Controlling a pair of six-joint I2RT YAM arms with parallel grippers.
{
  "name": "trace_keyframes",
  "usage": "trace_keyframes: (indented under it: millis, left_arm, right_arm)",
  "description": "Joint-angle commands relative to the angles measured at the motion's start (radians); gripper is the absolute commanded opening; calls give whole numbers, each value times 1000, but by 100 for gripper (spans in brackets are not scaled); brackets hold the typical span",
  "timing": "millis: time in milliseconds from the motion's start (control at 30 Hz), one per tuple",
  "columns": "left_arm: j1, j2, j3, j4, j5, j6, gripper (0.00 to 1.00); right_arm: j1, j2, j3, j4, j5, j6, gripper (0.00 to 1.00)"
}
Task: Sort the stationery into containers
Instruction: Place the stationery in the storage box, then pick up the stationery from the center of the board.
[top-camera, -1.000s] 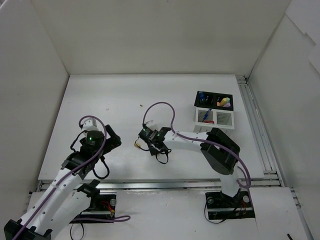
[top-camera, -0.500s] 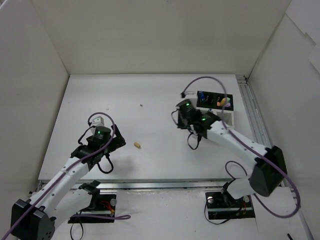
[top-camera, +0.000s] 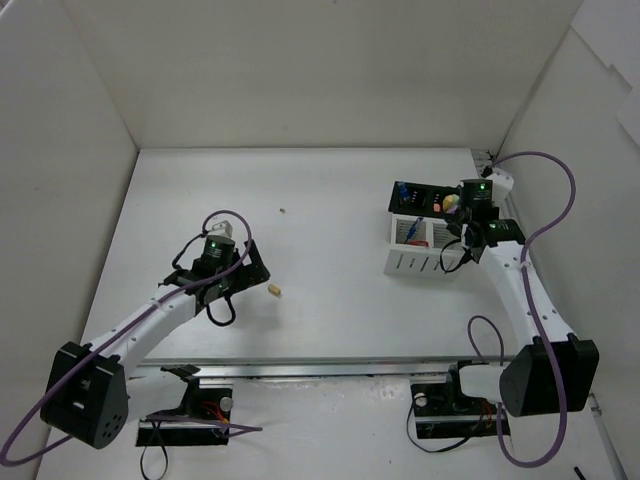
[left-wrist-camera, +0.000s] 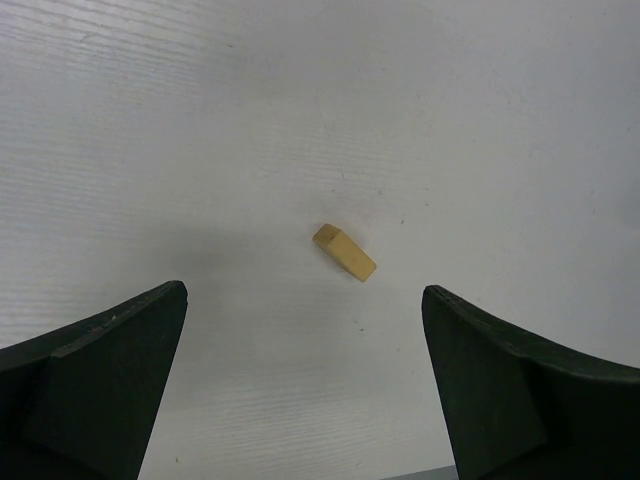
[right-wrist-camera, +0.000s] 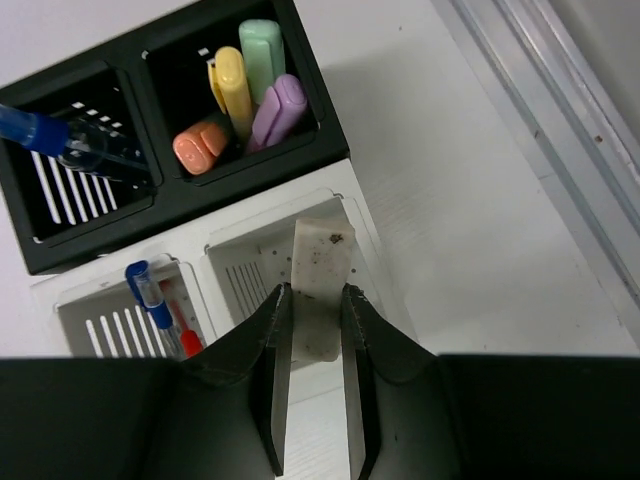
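My left gripper is to close on the middle of the small beige eraser (top-camera: 274, 290) (left-wrist-camera: 345, 252), and its fingers will press against the eraser's long sides.
My right gripper (right-wrist-camera: 315, 295) is shut on a white speckled eraser (right-wrist-camera: 322, 262), held just above the right compartment of the white slotted box (right-wrist-camera: 236, 243). That box's left compartment holds thin blue-and-red pens (right-wrist-camera: 158, 305). The joined black box (right-wrist-camera: 318, 108) holds orange, yellow, green and purple markers (right-wrist-camera: 245, 90) and a clear blue-capped pen (right-wrist-camera: 70, 142). From above, the right gripper (top-camera: 464, 233) hangs over the containers (top-camera: 425, 262). My left gripper (left-wrist-camera: 303, 292) is open, low over the table, with a small beige eraser (left-wrist-camera: 345, 252) lying just ahead between its fingers; that eraser (top-camera: 275, 291) also shows from above.
A tiny beige bit (top-camera: 282, 211) lies farther back on the white table. A metal rail (top-camera: 512, 255) runs along the table's right side, close to the containers. White walls enclose the table on three sides.
The right arm swung from the table's middle over to the containers, carrying the white eraser. The left arm reached forward and right toward the beige eraser.
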Motion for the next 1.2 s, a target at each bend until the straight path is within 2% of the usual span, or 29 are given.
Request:
trace_keyframes:
  millis: [0,100,200,267,333,400,433,467,600,800,967,1167]
  left_arm:
    - [5,34,67,89,57,18,100]
    - [5,73,82,88,60,11,100]
    - [5,96,85,91,66,6,100]
    - [5,114,84,100,72,9,100]
    - [5,128,89,103,86,11,100]
    - [5,134,95,102,92,6,100]
    - [-7,139,96,102,89,6,100]
    - [-7,142,99,105,84,6,100]
    - [-47,181,153,77,28,8,100]
    - [-70,253,167,65,23,-47,99]
    - [-94,271,162,28,23,-87,88]
    - [-134,333,187,34,9,-37,78]
  right_arm:
    - [-22,30,12,19,-67,-4,5]
    - [-24,44,12,19,-84,-4,9]
    - [-24,41,2,19,-98,-3,17]
    - [-22,28,-3,19,-95,0,32]
    - [-24,15,-11,19,-81,5,56]
    - [-22,-5,-8,19,-68,6,67]
    - [-22,-12,-6,19,-70,3,84]
    - [-22,-34,-8,18,-75,2,96]
    - [-24,-103,-21,21,-56,-6,98]
    - [-24,-184,-58,21,-38,-15,98]
    - [-22,-203,-67,19,-22,-17,98]
    - [-22,-187,-75,22,-25,-14,98]
